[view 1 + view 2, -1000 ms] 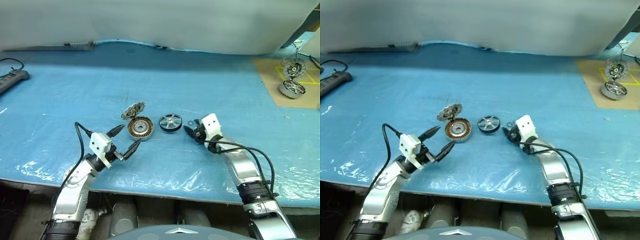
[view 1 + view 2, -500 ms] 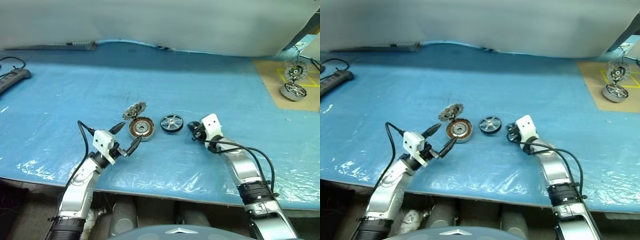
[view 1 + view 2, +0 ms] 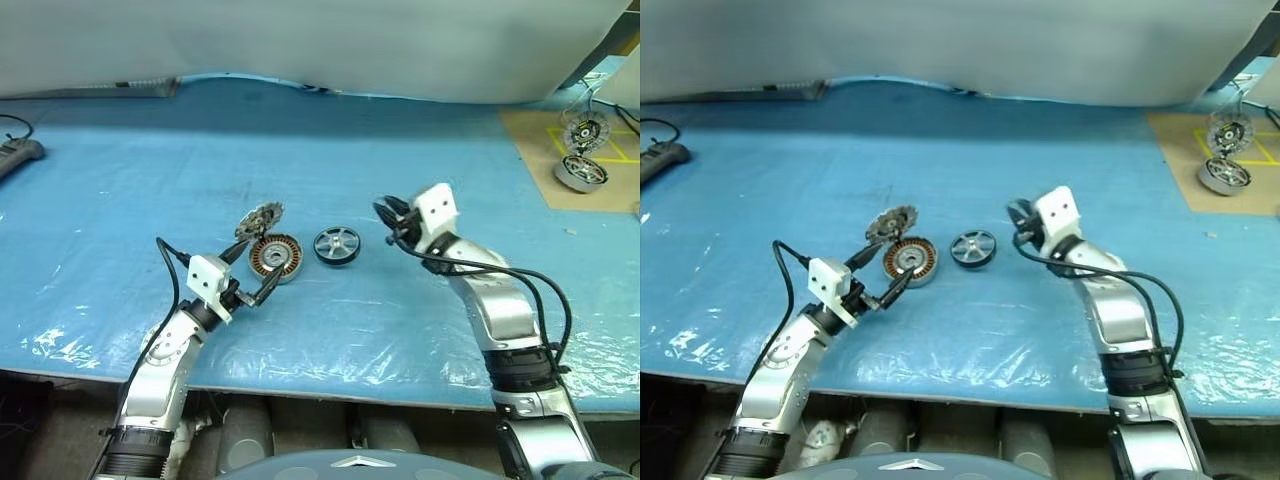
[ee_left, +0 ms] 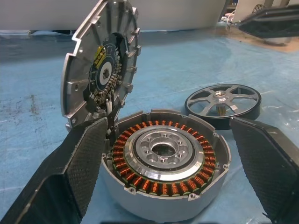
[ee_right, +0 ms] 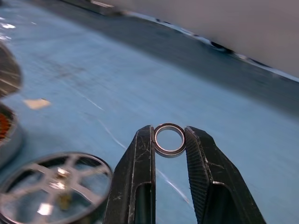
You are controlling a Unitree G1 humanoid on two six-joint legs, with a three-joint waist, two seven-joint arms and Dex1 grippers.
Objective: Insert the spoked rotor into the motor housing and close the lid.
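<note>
Next, my right hand releases the small metal ring in the middle of the motor housing, inside its copper windings (image 3: 275, 257).
The motor housing (image 3: 275, 257) rests on the blue sheet with its copper windings showing and its lid (image 3: 259, 219) hinged up behind it. My left gripper (image 3: 258, 268) stands open, its fingers (image 4: 79, 163) on either side of the housing (image 4: 163, 163) without touching it. Just right of the housing the spoked rotor (image 3: 337, 245) lies flat on the sheet. Above the table and right of the rotor, my right gripper (image 3: 384, 210) is shut on a small metal ring (image 5: 169, 139), pinched between its fingertips.
Two other silver motor parts (image 3: 580, 172) sit on a brown board (image 3: 530, 150) at the far right. A black power strip (image 3: 15, 155) lies at the far left. The table's front edge runs beneath both forearms.
My right gripper has shut on the small ring that lay beside it and lifted it off the sheet. The left gripper has stayed open at the housing.
</note>
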